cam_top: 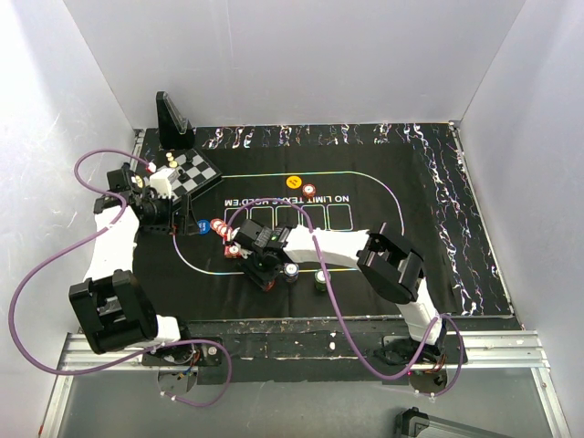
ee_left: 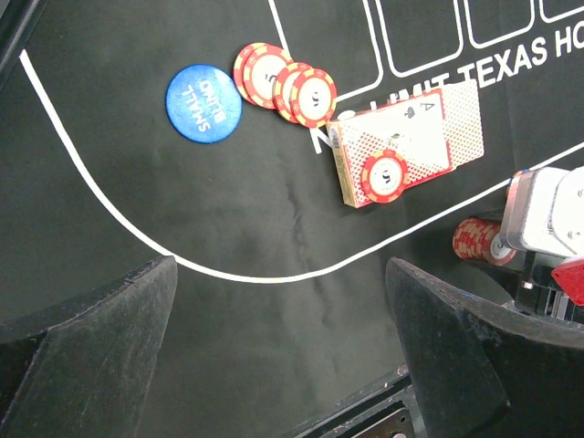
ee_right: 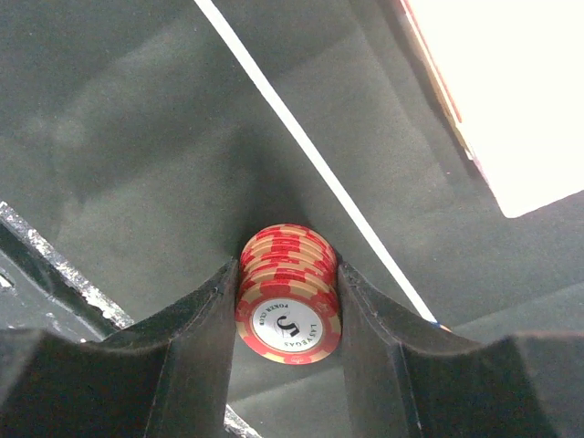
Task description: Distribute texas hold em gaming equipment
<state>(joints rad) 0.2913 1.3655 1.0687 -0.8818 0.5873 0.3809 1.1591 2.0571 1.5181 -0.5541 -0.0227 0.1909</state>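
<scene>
I should release the red poker chips, now held low over the black mat, with my right gripper on the mat's near line (cam_top: 359, 265), just past the green chip stack.
My right gripper (ee_right: 287, 271) is shut on a stack of red poker chips (ee_right: 288, 294), with a finger pressed against each side, low over the black mat (ee_right: 137, 137). From above, the right gripper (cam_top: 265, 271) is at the mat's near middle. A grey chip stack (cam_top: 291, 272) and a green one (cam_top: 321, 278) stand just to its right. My left gripper (ee_left: 281, 274) hangs open and empty over bare mat. Beyond it lie a blue small-blind button (ee_left: 203, 103), four red chips (ee_left: 285, 82) and red-backed cards (ee_left: 420, 128) with a red chip (ee_left: 384, 175) on top. The orange button (cam_top: 294, 181) lies further back.
A small chessboard (cam_top: 193, 172) with pieces sits at the back left, behind the left arm. A black upright wedge (cam_top: 172, 119) stands at the mat's far left corner. One lone chip (cam_top: 322, 190) lies near the orange button. White walls enclose three sides.
</scene>
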